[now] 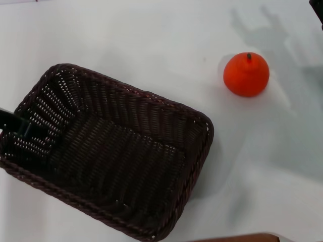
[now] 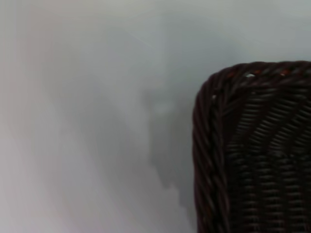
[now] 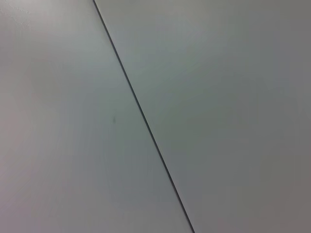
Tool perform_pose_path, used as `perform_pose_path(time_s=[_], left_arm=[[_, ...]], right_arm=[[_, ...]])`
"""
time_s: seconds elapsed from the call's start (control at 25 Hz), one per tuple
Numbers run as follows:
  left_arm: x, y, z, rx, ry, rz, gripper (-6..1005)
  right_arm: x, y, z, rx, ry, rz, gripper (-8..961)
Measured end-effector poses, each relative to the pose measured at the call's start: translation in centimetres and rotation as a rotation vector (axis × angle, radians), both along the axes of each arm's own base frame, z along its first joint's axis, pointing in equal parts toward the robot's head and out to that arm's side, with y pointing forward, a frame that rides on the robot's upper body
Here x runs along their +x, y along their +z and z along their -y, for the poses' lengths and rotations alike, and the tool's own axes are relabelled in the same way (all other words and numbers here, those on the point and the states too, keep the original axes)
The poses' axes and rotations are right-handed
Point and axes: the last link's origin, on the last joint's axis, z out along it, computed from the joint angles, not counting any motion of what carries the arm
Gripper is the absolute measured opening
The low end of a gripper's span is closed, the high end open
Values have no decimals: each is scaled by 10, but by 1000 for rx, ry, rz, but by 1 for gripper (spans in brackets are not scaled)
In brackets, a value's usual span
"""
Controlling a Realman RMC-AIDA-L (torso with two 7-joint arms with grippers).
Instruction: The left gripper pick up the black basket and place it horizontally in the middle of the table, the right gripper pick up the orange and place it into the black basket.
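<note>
Next, I move my right gripper to the side of the orange (image 1: 260, 71) that faces away from the black basket and close it there.
The black basket (image 1: 108, 151) lies at an angle on the white table (image 1: 151, 45), left of centre in the head view, open side up and empty. One corner of the basket shows in the left wrist view (image 2: 252, 155). Only a dark sliver of my left gripper (image 1: 12, 123) shows, at the basket's left end wall, reaching just inside the rim. The orange (image 1: 246, 74) sits on the table to the right of and beyond the basket, apart from it. A dark bit of my right gripper (image 1: 318, 11) shows at the far right corner, beyond the orange.
A brown edge (image 1: 237, 238) shows at the near side of the table. The right wrist view shows only the white tabletop with a thin dark seam (image 3: 141, 111) across it.
</note>
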Motion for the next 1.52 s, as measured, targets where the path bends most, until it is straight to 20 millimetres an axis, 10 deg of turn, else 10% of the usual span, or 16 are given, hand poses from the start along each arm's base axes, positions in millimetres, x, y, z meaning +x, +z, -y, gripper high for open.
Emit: perform_pose_path(time_s=[0.8,1.52], left_arm=[[-8,35,1,450,386,140,195],[-1,21,26,504,530,243,171]], right_arm=[[-6,16,-58,-17,-73,81,926],[-13,15,-70,-40,-69,107,926]])
